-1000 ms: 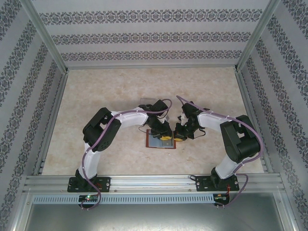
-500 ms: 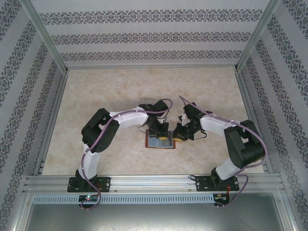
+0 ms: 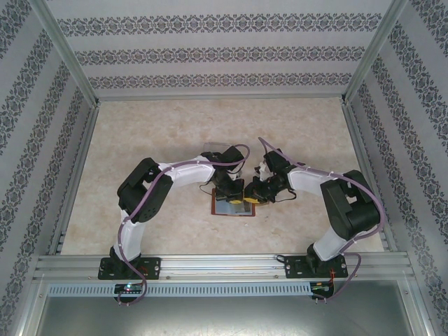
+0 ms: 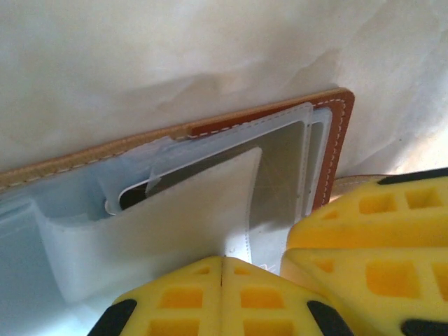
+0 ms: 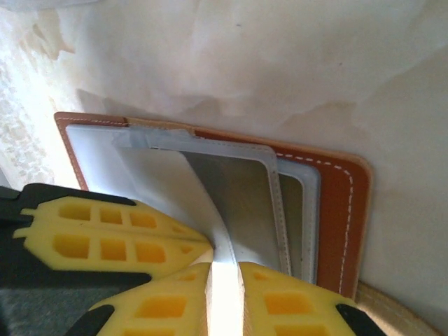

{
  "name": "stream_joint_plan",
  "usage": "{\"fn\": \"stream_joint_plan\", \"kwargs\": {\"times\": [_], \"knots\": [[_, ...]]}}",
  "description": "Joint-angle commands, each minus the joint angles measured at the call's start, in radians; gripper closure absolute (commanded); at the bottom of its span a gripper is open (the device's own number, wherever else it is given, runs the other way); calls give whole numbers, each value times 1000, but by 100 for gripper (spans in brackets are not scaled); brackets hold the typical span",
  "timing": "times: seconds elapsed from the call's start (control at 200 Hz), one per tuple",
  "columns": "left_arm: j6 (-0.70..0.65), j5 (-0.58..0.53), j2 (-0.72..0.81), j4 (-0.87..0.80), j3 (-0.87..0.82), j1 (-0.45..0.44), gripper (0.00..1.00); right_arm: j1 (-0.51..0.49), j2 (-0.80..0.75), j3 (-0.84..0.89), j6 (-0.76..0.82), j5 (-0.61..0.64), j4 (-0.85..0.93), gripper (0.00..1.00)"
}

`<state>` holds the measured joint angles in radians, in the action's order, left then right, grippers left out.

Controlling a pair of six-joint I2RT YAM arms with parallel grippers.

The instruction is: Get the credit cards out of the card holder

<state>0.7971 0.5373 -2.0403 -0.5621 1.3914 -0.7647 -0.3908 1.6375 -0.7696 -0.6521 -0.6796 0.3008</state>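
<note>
Both grippers are crowding the stitched edge of the card holder's lifted flap. Next, my left gripper backs away, opens and grips the flap (image 4: 54,252) close to its fold while my right gripper stays.
The card holder (image 3: 225,208), brown leather with a pale grey-blue inside, lies open on the table between the arms. My left gripper (image 4: 222,262) is shut on the lifted, stitched pocket flap (image 4: 175,217) of the card holder. My right gripper (image 5: 225,273) is at the same flap (image 5: 210,210) from the other side. Its jaws stand a narrow gap apart, with the flap's stitched edge running between them. The two grippers nearly touch over the holder (image 3: 243,195). The credit cards are tucked in the slots, and I cannot tell them from the pale lining.
A clear ridged plastic rack (image 3: 217,148) stands just behind the left arm's wrist. The marbled table (image 3: 140,133) is walled with patterned panels at the left, right and back. A metal rail (image 3: 224,264) runs along the near edge.
The left gripper has shut on the pocket flap. The right gripper's jaws have parted slightly, and it has shifted a little left, closer to the left gripper.
</note>
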Motion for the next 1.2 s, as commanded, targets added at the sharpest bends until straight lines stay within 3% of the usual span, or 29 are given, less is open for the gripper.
{"fn": "stream_joint_plan", "kwargs": {"times": [0.0, 0.33, 0.57, 1.199], "knots": [[10, -25, 46, -13, -19, -7, 100, -14, 28, 24, -8, -20, -29, 82], [4, -88, 128, -45, -21, -1, 94, -14, 64, 29, 1, -11, -24, 80], [-24, -155, 178, -97, -77, 33, 94, -14, 61, 24, 7, -9, -10, 78], [-21, -75, 88, 1, -184, 50, 98, -26, 32, 6, 0, -26, 10, 66]]}}
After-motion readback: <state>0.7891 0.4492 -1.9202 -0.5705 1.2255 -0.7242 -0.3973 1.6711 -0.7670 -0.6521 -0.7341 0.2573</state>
